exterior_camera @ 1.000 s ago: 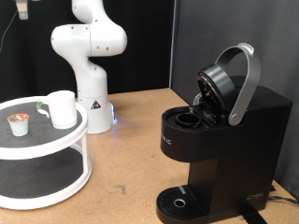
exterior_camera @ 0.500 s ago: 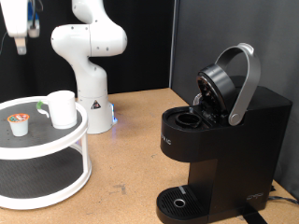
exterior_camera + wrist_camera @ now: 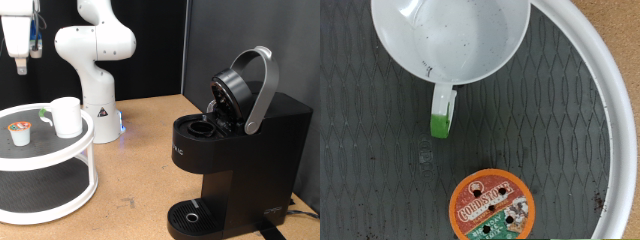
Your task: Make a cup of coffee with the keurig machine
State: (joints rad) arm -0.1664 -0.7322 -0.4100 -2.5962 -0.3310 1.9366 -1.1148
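I should next lower my gripper to the coffee pod's orange top (image 3: 19,126) (image 3: 492,207), beside the white cup, and close it there, because the keurig machine's pod chamber is open.
The white cup (image 3: 66,116) stands on the top shelf of a round white two-tier stand (image 3: 60,152) at the exterior view's left. A foil-topped coffee pod (image 3: 20,131) sits beside it. The gripper (image 3: 21,62) hangs high above the stand at the exterior view's top left, holding nothing that I can see. The wrist view looks down into the empty cup (image 3: 450,35) and onto the orange-topped pod (image 3: 494,208); no fingers show there. The black keurig machine (image 3: 260,150) stands at the right with its lid (image 3: 245,88) raised and its pod chamber (image 3: 203,128) open.
The robot's white base (image 3: 95,60) stands behind the stand. The machine's round drip tray (image 3: 190,216) is bare. The stand's top has a dark mesh mat (image 3: 550,150) inside a white rim (image 3: 612,120). A brown tabletop (image 3: 140,170) lies between stand and machine.
The gripper has come down into view at the exterior view's top left, above the stand. The cup, pod and machine have not moved.
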